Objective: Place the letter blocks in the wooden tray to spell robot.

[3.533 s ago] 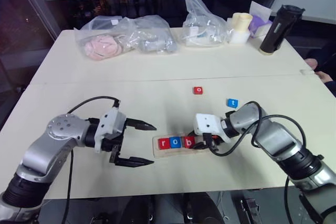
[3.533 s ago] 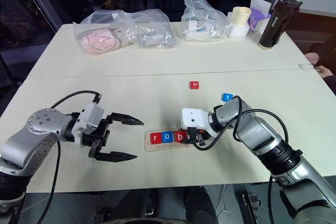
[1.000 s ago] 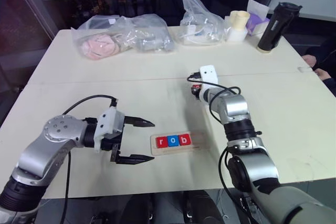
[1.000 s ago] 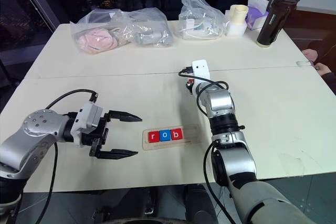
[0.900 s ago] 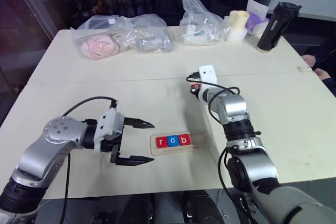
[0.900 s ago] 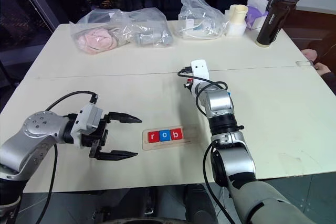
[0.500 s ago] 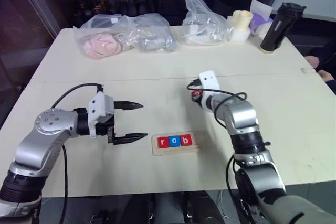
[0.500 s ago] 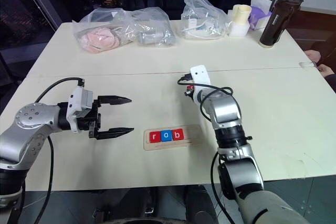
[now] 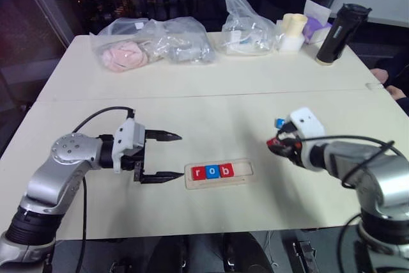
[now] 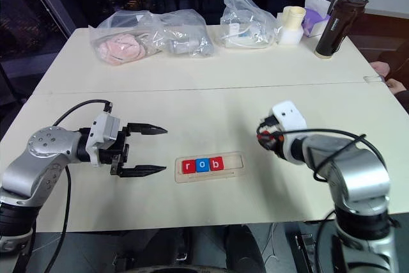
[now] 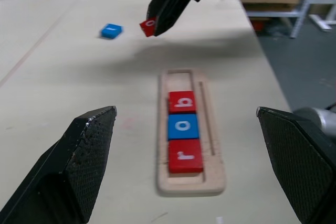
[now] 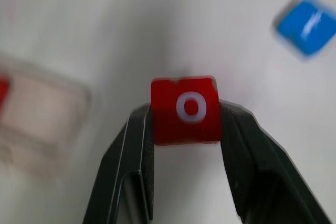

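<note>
The red o block will be released onto the table point(image 9: 289, 168) by my right gripper a little past the tray's bare end. The red o block is now held above the table.
The wooden tray point(image 9: 246, 170) lies at the table's front middle. In its slot sit a red r point(image 9: 197, 172), a blue o point(image 9: 211, 172) and a red b point(image 9: 225, 171), and its right end is bare. My left gripper point(image 9: 171, 156) stands open just left of the tray, pointing at it. To the right of the tray and above the table, my right gripper point(image 9: 275, 146) is shut on a red o block point(image 12: 185, 109). A blue block point(image 11: 111, 30) lies on the table just beyond that gripper.
Clear plastic bags point(image 9: 150, 43) with soft items lie along the back edge, with another bag point(image 9: 249, 27), a cream cup point(image 9: 293, 33) and a black bottle point(image 9: 334, 33) at the back right. A person's hand point(image 9: 382, 78) rests at the right edge.
My right gripper has carried the red o block from the table's far middle forward and to the right, beside the tray's right end. The left gripper stays open by the tray.
</note>
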`<state>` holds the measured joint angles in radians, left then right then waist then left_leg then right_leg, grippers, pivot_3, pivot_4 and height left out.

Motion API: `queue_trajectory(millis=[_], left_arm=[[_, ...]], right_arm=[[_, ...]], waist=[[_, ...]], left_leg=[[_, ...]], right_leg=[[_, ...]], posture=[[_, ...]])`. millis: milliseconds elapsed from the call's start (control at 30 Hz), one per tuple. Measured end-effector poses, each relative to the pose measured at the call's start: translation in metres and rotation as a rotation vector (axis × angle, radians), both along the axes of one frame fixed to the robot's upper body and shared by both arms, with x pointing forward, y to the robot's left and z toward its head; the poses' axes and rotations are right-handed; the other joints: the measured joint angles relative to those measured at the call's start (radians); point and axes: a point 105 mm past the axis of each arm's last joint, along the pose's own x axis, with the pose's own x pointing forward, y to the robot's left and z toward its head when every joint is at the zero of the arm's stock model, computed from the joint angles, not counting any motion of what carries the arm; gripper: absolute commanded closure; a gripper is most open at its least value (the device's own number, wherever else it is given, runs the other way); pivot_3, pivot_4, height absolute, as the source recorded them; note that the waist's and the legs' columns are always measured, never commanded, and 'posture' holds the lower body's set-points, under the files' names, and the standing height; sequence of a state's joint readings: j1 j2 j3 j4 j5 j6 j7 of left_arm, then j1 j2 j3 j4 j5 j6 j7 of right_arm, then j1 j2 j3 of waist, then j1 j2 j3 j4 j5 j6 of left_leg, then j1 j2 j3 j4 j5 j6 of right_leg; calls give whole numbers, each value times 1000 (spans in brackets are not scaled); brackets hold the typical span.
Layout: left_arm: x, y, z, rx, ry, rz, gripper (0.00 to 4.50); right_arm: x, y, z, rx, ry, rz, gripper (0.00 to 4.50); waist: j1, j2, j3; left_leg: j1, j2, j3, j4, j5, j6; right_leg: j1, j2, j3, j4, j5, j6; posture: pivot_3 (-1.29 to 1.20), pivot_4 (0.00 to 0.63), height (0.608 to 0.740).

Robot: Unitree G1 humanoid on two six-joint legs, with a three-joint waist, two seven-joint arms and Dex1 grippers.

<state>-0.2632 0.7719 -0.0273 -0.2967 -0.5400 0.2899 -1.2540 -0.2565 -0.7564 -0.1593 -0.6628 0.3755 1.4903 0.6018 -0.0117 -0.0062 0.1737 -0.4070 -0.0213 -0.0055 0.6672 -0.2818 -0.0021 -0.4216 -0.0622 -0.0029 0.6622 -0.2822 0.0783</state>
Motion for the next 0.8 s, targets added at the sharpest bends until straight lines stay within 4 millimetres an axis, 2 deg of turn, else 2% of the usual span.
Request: queue_trajectory(millis=[67, 133, 233, 367, 533, 700, 800], left_arm=[[-1, -3, 1, 1, -1, -25, 0], [0, -5, 0, 2, 1, -40, 0], [-1, -9, -1, -8, 0, -60, 0], [0, -10, 0, -8, -5, -61, 0], [-3, -9, -5, -10, 10, -50, 0], [-7, -8, -9, -5, 21, -38, 0], [-9, -10, -8, -5, 13, -39, 0]], right_arm=[[-13, -10, -6, -38, 21, 107, 3350], [-18, -16, -11, -35, 42, 172, 3350], [-11, -38, -22, -33, 54, 143, 3350], [0, -58, -25, -69, 15, 81, 3350], [9, -50, -25, -8, -5, 0, 3350], [6, -27, -29, 75, 10, -145, 3350], [0, -17, -31, 84, 5, -289, 3350]], waist=[[1, 0, 0], [-3, -1, 0], [-4, -3, 1], [1, -3, 1], [1, -3, 1], [3, -3, 1], [4, -2, 1]], left_leg=[[0, 0, 0, 0, 0, 0], [3, 0, 0, 0, 0, 0], [14, 0, 1, 0, -1, 1], [16, 1, 0, -1, -1, 1], [15, 1, 0, -1, -1, 1], [15, 1, -1, -1, -1, 1], [14, 1, -1, -1, -1, 1]], right_leg=[[1, 0, 0, 0, 0, 0], [4, 1, 0, -1, 0, 0], [14, 1, 0, -2, 0, 0], [16, 1, 0, -3, 0, 0], [16, 0, 0, -3, 0, 0], [16, 0, 0, -4, 0, 0], [15, -1, 0, -4, 0, 0]], posture=[[0, 150, 740], [0, 150, 740], [0, 150, 740], [0, 150, 740], [0, 150, 740], [0, 150, 740], [0, 150, 740]])
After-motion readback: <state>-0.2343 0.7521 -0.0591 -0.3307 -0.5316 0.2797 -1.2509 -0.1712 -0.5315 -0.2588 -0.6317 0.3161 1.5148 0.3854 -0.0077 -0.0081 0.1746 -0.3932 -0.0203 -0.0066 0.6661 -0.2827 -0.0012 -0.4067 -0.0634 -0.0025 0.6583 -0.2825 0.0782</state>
